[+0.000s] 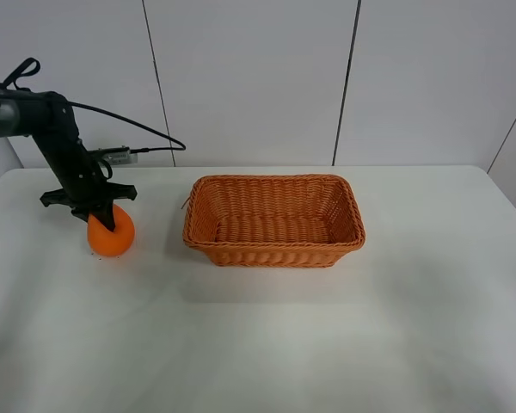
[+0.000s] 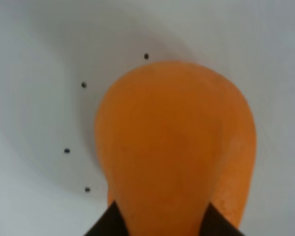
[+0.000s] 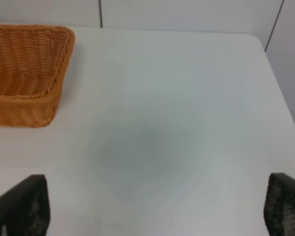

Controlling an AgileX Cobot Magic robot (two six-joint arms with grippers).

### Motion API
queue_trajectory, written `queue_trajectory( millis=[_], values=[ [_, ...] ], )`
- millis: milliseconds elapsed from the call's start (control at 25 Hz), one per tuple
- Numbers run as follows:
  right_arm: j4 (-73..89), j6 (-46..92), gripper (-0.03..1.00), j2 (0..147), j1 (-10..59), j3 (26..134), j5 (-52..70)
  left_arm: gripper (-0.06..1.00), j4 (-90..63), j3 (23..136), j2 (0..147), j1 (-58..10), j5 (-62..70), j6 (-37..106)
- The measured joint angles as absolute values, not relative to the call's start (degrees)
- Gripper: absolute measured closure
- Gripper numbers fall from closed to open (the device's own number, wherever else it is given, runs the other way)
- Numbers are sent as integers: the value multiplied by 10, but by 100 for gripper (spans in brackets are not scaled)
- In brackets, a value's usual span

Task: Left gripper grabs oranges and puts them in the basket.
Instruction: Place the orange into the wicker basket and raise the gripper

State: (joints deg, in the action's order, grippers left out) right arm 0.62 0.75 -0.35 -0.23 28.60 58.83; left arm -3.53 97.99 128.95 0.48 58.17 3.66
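The robot's left gripper needs to release the orange inside the wicker basket (image 1: 250,218), toward the basket's left side, a little short of the middle. The orange still rests on the white table.
The orange (image 1: 113,237) rests on the white table left of the wicker basket (image 1: 274,251). My left gripper (image 1: 101,217) reaches down onto its top from the left rear. In the left wrist view the orange (image 2: 172,142) fills the middle, with white table around it, and the two black fingertips (image 2: 105,225) press against both sides of its narrow end, so the left gripper (image 2: 162,222) is shut on it. The basket holds nothing. My right gripper (image 3: 152,209) is open and empty above bare table, with the basket's corner (image 3: 24,73) beside it.
The white table (image 1: 267,335) ends at a panelled wall behind. A thin black cable (image 1: 138,129) loops from the left arm towards the wall. The right arm does not show in the exterior high view.
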Motion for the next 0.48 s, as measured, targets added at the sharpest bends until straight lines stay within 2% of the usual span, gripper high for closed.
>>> queue_trajectory(
  millis=[320,480],
  values=[
    [6,8,27,-3,-2,286,588,72,-30,1120,1218,5,678,37],
    [6,8,27,-3,-2,286,588,72,-32,1172,1213,3,681,37]
  ],
)
